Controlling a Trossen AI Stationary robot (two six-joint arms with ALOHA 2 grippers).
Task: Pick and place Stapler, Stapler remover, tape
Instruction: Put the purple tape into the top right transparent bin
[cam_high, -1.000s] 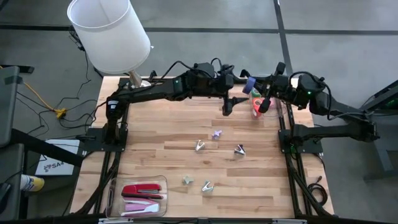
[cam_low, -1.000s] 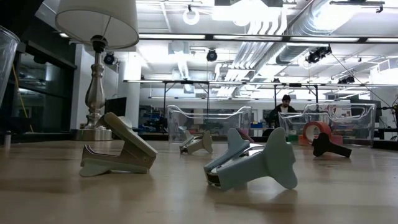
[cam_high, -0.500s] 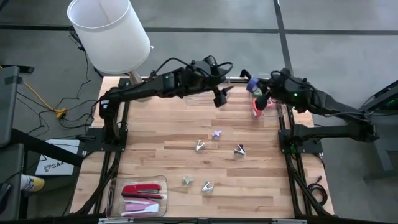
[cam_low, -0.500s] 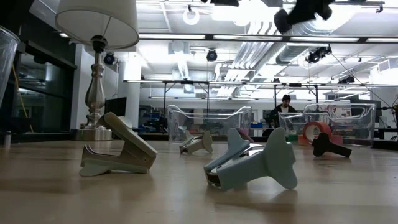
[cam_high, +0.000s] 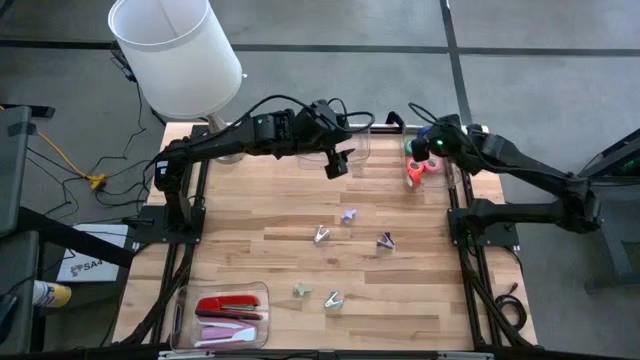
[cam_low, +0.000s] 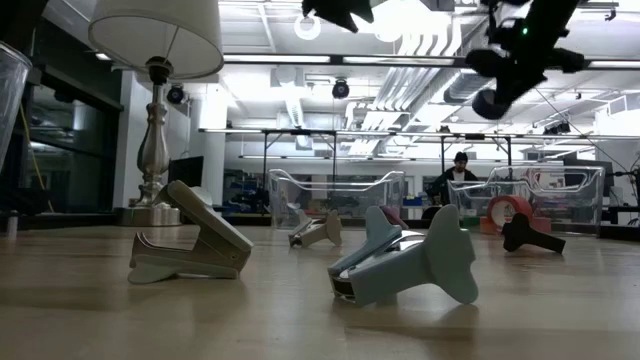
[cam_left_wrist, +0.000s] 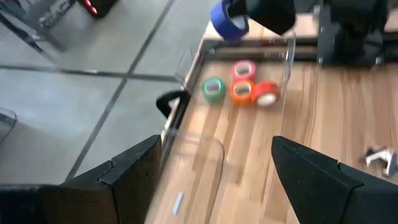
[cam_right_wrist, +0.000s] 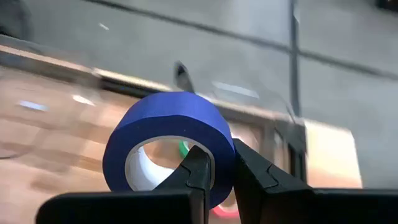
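Note:
Next, my right gripper releases the blue tape roll in the clear bin's near end (cam_high: 434, 182), next to the red tape roll.
My right gripper (cam_high: 425, 146) is shut on a blue tape roll (cam_right_wrist: 171, 134), in the air over the table's far right corner. The roll also shows in the left wrist view (cam_left_wrist: 228, 18). Below it, green (cam_left_wrist: 213, 87), pink (cam_left_wrist: 242, 69) and orange (cam_left_wrist: 240, 92) tape rolls lie flat in a clear bin (cam_left_wrist: 287, 59), and a red one stands on its edge. My left gripper (cam_high: 336, 163) is open and empty, raised over the table's far middle. Several claw-shaped staple removers (cam_high: 321, 234) rest on the table's middle. Staplers (cam_high: 229, 305) lie in a clear tray at the near left. My right gripper pinches the blue roll's wall (cam_right_wrist: 222, 152), one finger (cam_right_wrist: 198, 167) inside the ring's hole and the other (cam_right_wrist: 252, 171) outside. The roll is lifted clear, above the bin of tape rolls.
A lamp with a white shade (cam_high: 176, 53) stands at the far left corner. A second clear bin (cam_low: 335, 195) sits at the far middle. Two staple removers (cam_low: 195, 250) (cam_low: 410, 262) lie close to the near edge.
My left gripper has drawn back toward the table's left edge, staying open. My right gripper, still shut on the blue roll, has come into the low view from above, over the far right bin.

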